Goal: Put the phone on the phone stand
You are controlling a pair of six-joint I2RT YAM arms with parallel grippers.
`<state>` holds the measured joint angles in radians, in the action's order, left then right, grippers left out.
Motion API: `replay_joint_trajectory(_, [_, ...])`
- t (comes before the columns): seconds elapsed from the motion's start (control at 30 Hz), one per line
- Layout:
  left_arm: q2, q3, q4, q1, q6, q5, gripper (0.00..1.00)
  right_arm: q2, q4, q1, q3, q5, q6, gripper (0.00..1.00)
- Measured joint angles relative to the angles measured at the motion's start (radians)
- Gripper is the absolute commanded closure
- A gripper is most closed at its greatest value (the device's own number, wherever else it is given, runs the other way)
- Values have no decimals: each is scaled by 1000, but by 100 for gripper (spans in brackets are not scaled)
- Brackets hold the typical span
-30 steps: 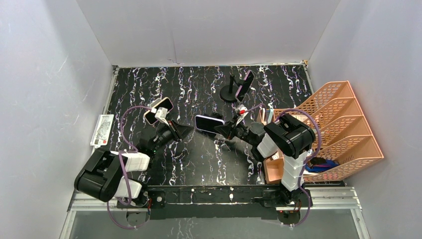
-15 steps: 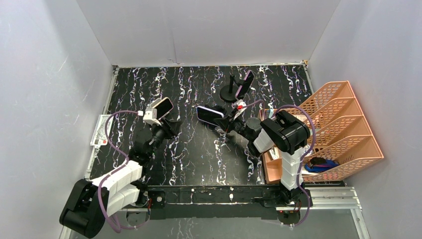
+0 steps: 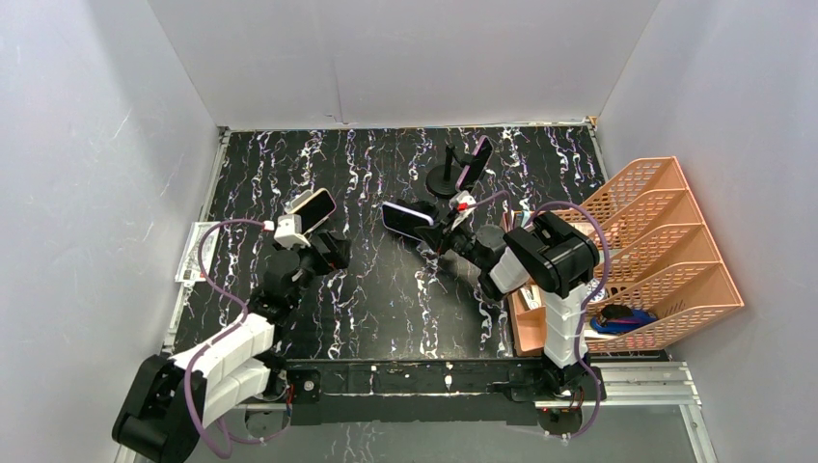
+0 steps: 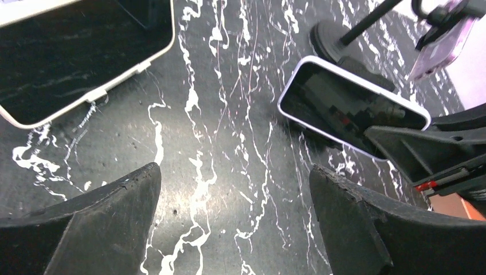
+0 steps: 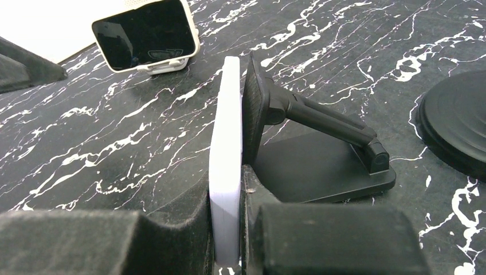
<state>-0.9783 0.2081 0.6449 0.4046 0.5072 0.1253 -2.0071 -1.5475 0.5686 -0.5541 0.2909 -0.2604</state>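
Note:
Next, my right gripper releases the phone in the lilac case against the plate of the low black phone stand (image 3: 410, 215) (image 5: 243, 146).
A phone in a pale lilac case (image 3: 405, 218) is gripped edge-on by my right gripper (image 3: 436, 231), which is shut on it. In the right wrist view the phone (image 5: 225, 143) stands upright with its back against the plate of a low black phone stand (image 5: 321, 172), between the gripper's (image 5: 227, 200) fingers. A second phone, in a white case (image 3: 311, 206), leans on a small white stand at the left. My left gripper (image 4: 234, 177) hovers wide open over bare tabletop just near of it, holding nothing.
A tall black stand with a round base (image 3: 446, 179) holds another phone (image 3: 476, 159) at the back. An orange file rack (image 3: 666, 251) fills the right side. A printed card (image 3: 198, 253) lies by the left wall.
The left gripper has opened and moved left, away from the lilac-cased phone. The right gripper has carried its phone slightly farther back.

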Motion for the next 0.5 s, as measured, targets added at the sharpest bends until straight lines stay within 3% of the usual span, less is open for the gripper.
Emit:
replay_joint_trajectory(0.17, [64,0,-7,4,-10,43,2,-40,-7,-15,-40,14,-6,99])
replay_joint_trajectory(0.5, [35,0,-26,10,-18,50,2,-81,-15,-26,-79,26,-28,99])
